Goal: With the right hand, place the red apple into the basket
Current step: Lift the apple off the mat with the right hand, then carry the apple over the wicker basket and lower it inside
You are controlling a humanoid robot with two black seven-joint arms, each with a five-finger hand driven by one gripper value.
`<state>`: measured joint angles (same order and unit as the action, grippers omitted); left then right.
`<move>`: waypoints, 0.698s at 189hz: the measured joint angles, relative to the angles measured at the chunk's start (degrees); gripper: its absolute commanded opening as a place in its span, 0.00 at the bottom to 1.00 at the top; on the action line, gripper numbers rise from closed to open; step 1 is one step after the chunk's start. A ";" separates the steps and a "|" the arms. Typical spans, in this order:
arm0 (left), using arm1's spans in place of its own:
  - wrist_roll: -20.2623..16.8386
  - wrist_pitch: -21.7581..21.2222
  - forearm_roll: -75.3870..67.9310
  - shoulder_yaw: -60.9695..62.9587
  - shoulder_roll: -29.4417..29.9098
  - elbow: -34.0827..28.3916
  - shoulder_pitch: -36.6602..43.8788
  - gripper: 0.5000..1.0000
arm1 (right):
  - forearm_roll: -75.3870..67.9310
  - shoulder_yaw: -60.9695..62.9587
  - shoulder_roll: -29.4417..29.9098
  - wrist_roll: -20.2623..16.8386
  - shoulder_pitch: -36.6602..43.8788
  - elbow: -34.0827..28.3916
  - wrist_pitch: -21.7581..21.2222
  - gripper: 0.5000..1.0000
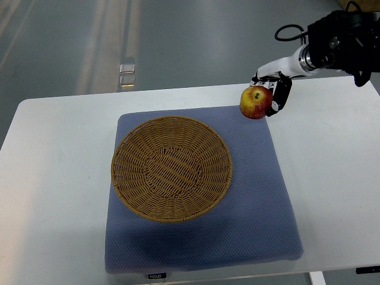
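Next, my right gripper releases the red apple on the woven bottom of the basket (173,162), near its middle.
A red apple with a yellow patch (256,102) is held in my right hand (268,95), whose fingers curl around its right side. The hand holds it above the far right corner of the blue mat, to the upper right of the basket. The round wicker basket (171,168) sits empty on the mat at centre left. My right arm comes in from the upper right edge. My left arm does not show.
The blue mat (255,225) lies on a white table (53,178). The table's far edge runs behind the hand. A grey floor lies beyond it.
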<state>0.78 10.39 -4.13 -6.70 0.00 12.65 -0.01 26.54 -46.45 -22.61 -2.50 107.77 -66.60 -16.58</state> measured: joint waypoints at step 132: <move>0.01 0.00 0.04 -0.06 0.00 -0.08 0.01 1.00 | -7.18 0.39 22.57 4.01 7.44 -1.69 6.86 0.27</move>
<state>0.79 10.40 -4.09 -6.76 0.00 12.57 0.00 19.35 -46.06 -0.03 1.52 115.20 -68.29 -9.73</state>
